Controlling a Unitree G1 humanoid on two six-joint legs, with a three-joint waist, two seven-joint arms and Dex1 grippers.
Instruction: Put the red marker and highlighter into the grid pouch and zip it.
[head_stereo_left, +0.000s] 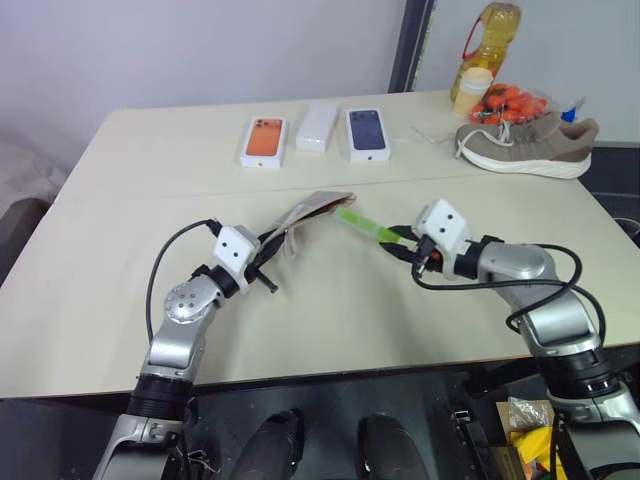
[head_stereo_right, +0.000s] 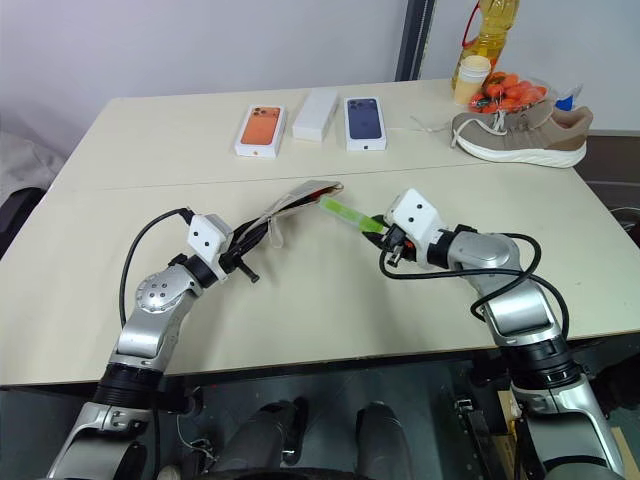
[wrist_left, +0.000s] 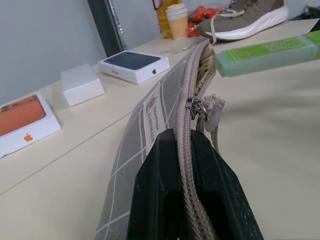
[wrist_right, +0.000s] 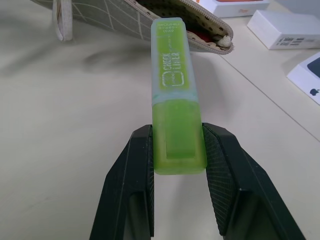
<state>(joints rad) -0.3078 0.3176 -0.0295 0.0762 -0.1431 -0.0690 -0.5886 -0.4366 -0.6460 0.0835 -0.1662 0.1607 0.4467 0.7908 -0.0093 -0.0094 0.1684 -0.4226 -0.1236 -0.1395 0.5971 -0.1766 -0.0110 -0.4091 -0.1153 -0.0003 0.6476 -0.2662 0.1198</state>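
Note:
I need to let go of the lime-green highlighter with my right gripper inside the gaping far end of the grid pouch (head_stereo_left: 338, 207) (wrist_right: 195, 24). The highlighter is now almost touching the open mouth.
The grid pouch (head_stereo_left: 315, 207) is grey with white lines and hangs just above the table's middle. My left gripper (head_stereo_left: 265, 250) is shut on its zipper edge (wrist_left: 189, 150). The zip pull (wrist_left: 196, 105) sits partway along, and the far end of the pouch gapes open. My right gripper (wrist_right: 177, 132) is shut on the lime-green highlighter (wrist_right: 175, 95). The highlighter's free end points at the open mouth (wrist_right: 210, 35) and is almost touching it. A bit of red shows inside that mouth. I cannot tell whether it is the red marker.
At the back of the table lie an orange phone box (head_stereo_left: 265, 141), a white box (head_stereo_left: 318, 126) and a dark blue phone box (head_stereo_left: 367, 133). A beige shoe (head_stereo_left: 525, 145), an oil bottle (head_stereo_left: 490, 40) and a cup (head_stereo_left: 472, 90) stand back right.

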